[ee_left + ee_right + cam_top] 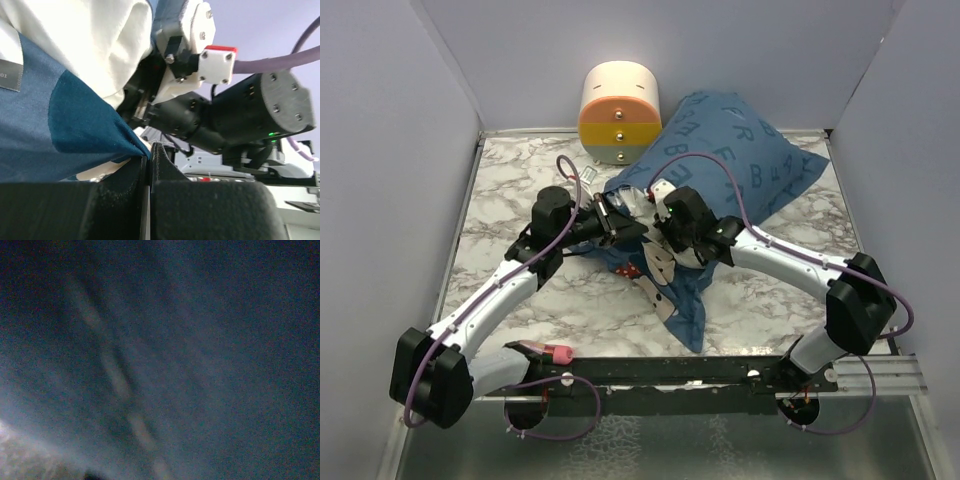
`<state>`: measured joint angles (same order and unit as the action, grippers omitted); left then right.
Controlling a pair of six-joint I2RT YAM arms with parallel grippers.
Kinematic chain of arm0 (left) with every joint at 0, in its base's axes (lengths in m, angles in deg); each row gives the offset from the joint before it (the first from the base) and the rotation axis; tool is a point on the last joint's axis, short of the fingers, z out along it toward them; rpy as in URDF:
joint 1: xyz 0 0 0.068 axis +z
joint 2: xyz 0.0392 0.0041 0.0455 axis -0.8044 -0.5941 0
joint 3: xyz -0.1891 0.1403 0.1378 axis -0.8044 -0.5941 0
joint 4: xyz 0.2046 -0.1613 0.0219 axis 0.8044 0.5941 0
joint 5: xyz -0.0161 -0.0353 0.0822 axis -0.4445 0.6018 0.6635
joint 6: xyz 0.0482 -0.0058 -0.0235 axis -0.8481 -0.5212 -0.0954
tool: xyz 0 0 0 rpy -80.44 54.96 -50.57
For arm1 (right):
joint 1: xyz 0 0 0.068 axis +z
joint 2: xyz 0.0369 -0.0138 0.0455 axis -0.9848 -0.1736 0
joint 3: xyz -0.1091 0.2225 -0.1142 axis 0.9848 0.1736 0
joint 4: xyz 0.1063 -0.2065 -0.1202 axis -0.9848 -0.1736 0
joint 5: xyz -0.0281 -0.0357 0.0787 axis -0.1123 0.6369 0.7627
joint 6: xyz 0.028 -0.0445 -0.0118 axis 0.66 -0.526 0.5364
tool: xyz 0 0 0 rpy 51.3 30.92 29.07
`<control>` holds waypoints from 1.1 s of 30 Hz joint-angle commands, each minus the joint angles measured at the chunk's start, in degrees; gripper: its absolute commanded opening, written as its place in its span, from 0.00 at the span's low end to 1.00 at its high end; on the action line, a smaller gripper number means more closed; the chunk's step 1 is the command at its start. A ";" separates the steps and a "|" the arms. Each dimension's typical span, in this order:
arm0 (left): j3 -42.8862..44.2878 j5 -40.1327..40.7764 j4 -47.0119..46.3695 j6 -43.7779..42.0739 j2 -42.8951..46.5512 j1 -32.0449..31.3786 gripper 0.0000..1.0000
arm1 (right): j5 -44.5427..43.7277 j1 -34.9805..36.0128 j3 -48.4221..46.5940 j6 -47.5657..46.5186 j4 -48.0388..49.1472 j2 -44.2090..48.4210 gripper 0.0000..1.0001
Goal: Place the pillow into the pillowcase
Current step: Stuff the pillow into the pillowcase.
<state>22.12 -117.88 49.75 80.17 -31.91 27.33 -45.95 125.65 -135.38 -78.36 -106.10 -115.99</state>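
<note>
The white pillow is bulging out of the pillowcase's opening, so my right gripper needs to back out of the cloth and grab the pillow's front end (690, 258) before it tucks the pillow in.
The blue pillowcase (740, 150) with darker letters lies bulging at the back right, and its flat open end trails toward the front centre. The white pillow (95, 45) shows at the case's mouth in the left wrist view; from above its white end shows between the grippers. My left gripper (615, 228) is at the mouth, shut on the pillowcase's edge (60, 130), which is pinched between the black fingertips (165, 165). My right gripper (665, 232) is pressed into the cloth just right of it. Its camera shows only blurred blue pillowcase (200, 340), so its fingers are hidden.
A cream-and-orange cylinder (619, 110) stands at the back, touching the pillowcase's left side. The marble tabletop (520, 200) is boxed in by grey walls on three sides. A pink-tipped tool (545, 352) lies by the left arm's base.
</note>
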 commanded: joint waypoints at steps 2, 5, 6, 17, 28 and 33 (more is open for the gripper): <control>11.17 -15.03 -19.94 10.88 1.99 -0.95 0.00 | -1.71 -2.33 8.75 6.38 3.49 -2.29 0.01; 13.84 -15.92 -22.22 13.83 1.04 -0.85 0.00 | -0.82 -2.45 9.47 5.94 3.65 -2.07 0.01; 14.62 -16.19 -23.90 15.28 0.79 -0.36 0.00 | 0.44 -2.72 9.93 5.46 4.01 -2.26 0.01; 19.12 -15.43 -7.72 5.49 -0.20 8.87 0.00 | 40.52 -4.13 14.80 -4.17 0.81 0.89 0.17; 6.31 -2.29 15.46 -13.55 9.46 8.58 0.37 | 41.79 -4.08 -7.98 -2.48 -2.67 10.09 0.76; -3.05 9.86 15.63 -4.99 16.54 -1.16 0.38 | 47.48 -4.08 -12.78 -6.45 -4.32 13.43 0.80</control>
<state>23.08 -119.69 63.24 71.36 -21.11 33.43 -5.37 121.87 -144.65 -80.91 -108.22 -106.39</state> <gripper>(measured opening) 0.377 0.784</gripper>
